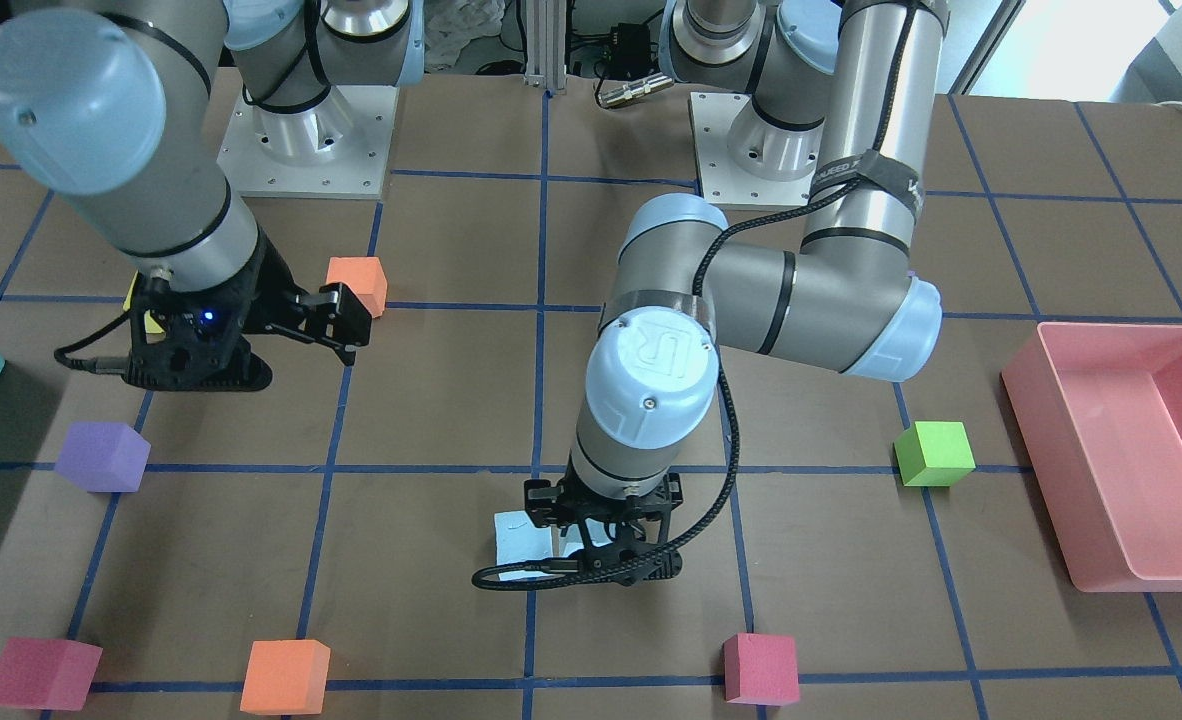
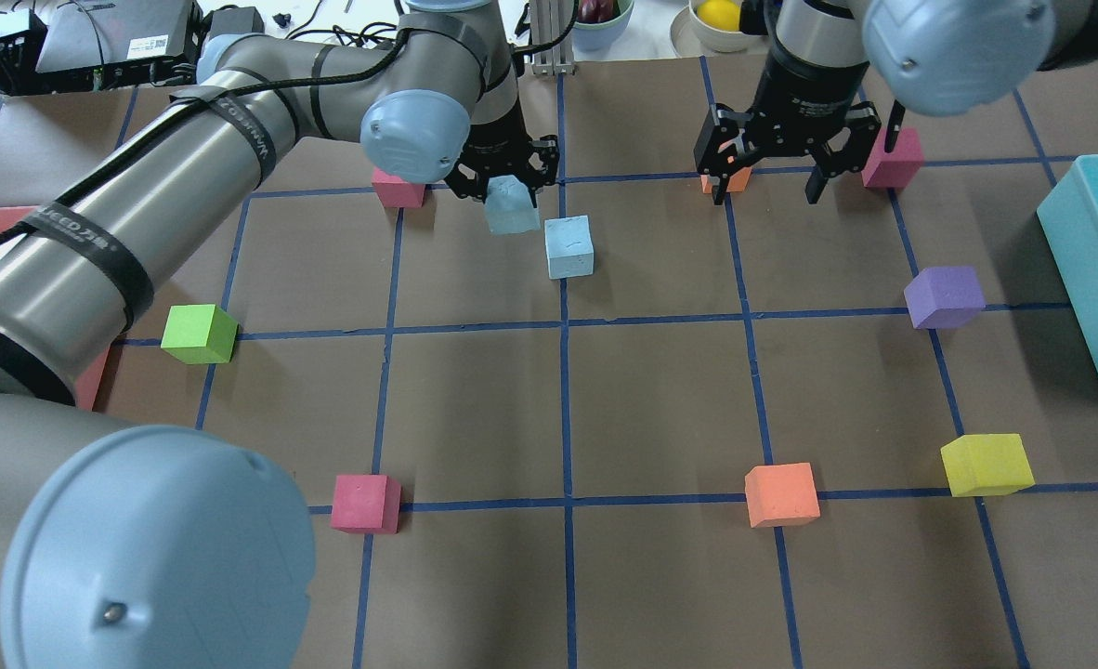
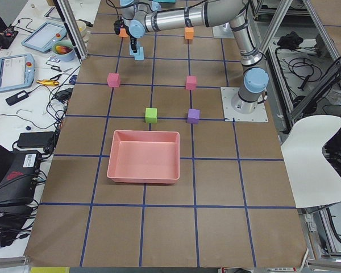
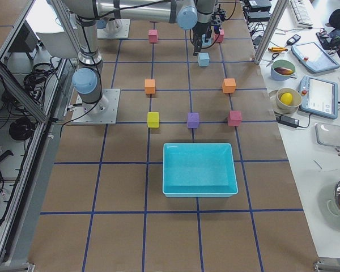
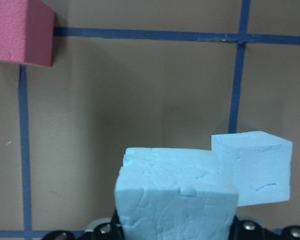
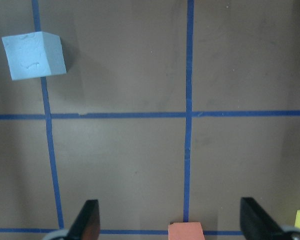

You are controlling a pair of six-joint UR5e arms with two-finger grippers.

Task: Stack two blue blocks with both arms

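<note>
The pale blue block is to go on top of the second blue block (image 1: 526, 544) (image 5: 261, 174). Next, my left gripper puts it down there.
My left gripper (image 2: 509, 186) is shut on a pale blue block (image 2: 513, 209), held just above the table at the far middle. The wrist view shows this block (image 5: 175, 200) close up between the jaws. The second blue block (image 2: 569, 246) sits on the table right beside it, apart; it also shows in the left wrist view (image 5: 252, 167), the right wrist view (image 6: 34, 55) and the front view (image 1: 519, 538). My right gripper (image 2: 772, 184) is open and empty, raised over the far right, its fingers (image 6: 87, 220) spread wide above a small orange block (image 6: 186, 231).
A teal bin (image 2: 1097, 279) stands at the right edge and a pink bin (image 1: 1121, 470) at the left end. Purple (image 2: 945, 297), yellow (image 2: 986, 465), orange (image 2: 781, 494), green (image 2: 199, 334) and pink (image 2: 365, 503) cubes are scattered around; another pink cube (image 2: 398, 189) lies near my left gripper.
</note>
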